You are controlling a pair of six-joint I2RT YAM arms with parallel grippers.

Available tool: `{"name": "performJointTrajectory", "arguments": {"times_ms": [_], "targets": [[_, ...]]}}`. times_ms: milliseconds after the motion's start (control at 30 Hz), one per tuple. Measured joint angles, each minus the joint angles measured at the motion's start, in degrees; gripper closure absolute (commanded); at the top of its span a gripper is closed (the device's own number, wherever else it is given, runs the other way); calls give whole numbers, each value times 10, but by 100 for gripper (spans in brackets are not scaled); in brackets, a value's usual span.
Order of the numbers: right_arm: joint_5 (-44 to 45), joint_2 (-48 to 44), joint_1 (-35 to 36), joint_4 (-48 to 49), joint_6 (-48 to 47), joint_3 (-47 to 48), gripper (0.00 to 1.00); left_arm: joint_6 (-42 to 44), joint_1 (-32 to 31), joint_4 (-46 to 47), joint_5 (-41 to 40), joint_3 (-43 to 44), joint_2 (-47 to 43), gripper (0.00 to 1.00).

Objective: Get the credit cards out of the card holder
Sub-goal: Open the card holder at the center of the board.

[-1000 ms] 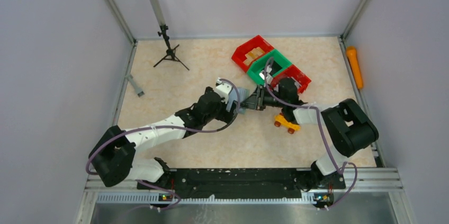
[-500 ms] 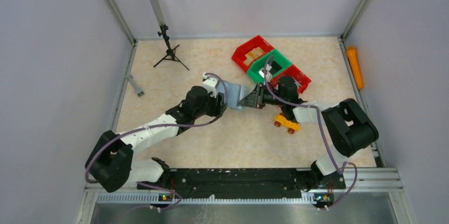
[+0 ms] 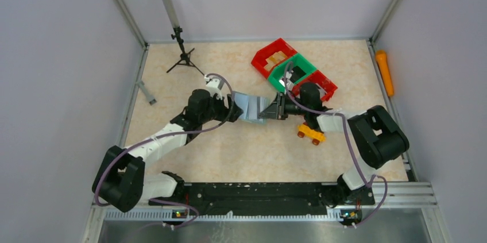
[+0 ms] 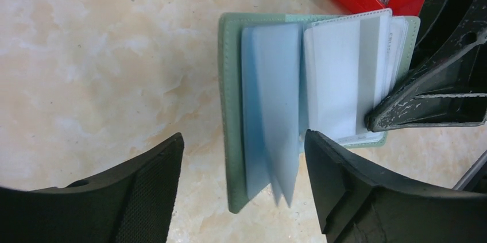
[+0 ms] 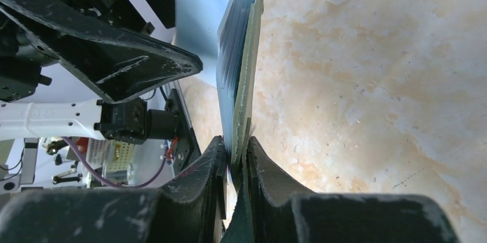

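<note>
The pale blue sleeves stick out loose from the card holder's cover, so the left gripper will pinch them together with the cover's free edge [image 4: 234, 168] and keep the holder open.
The card holder [image 3: 251, 108] is open above mid-table. Its grey-green cover [image 4: 230, 111] is held above the table, and pale blue and clear sleeves [image 4: 270, 99] fan up from it. No credit cards show in the sleeves; they are hidden. My left gripper [image 4: 244, 139] is open, and its jaws straddle the near end of the sleeves without touching them. My right gripper [image 5: 235, 151] is shut on the holder's right edge [image 5: 248, 70] and holds it up. That same right gripper [image 3: 270, 110] reaches the holder from the right.
Red [image 3: 274, 56], green [image 3: 296, 72] and red [image 3: 319, 84] bins stand in a row behind the right arm. A yellow toy car [image 3: 310, 134] sits beside that arm. A small black tripod [image 3: 182, 53] stands back left, and an orange object [image 3: 385, 72] lies beyond the right edge.
My left gripper has drawn back to the left, and the holder has spread open with it. Its jaws narrowed, then widened again. The right gripper has kept its grip and place.
</note>
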Motion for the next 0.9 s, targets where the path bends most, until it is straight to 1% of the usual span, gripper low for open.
{"name": "performJointTrajectory", "arguments": {"times_ms": [167,200,300,400,467,567,633,767,900], "targets": [[0,4,1,-17,-8,3,100,-17,9,5,12,0,0,2],[-1,4,1,-17,-10,3,100,-21,10,5,17,0,0,2],[-6,4,1,-15,-10,3,100,-38,27,19,54,-2,7,2],[-8,4,1,-14,-10,3,100,-58,52,43,101,-1,36,5],[-12,4,1,-10,-9,3,100,-71,65,51,128,-2,56,9],[-17,4,1,0,-5,3,100,-87,78,63,164,-2,73,19],[-20,4,1,9,-3,3,100,-98,84,78,193,-2,81,28],[-25,4,1,29,5,2,100,-113,89,109,246,-2,92,53],[-33,4,1,43,12,2,100,-123,89,138,280,-8,93,77]]}}
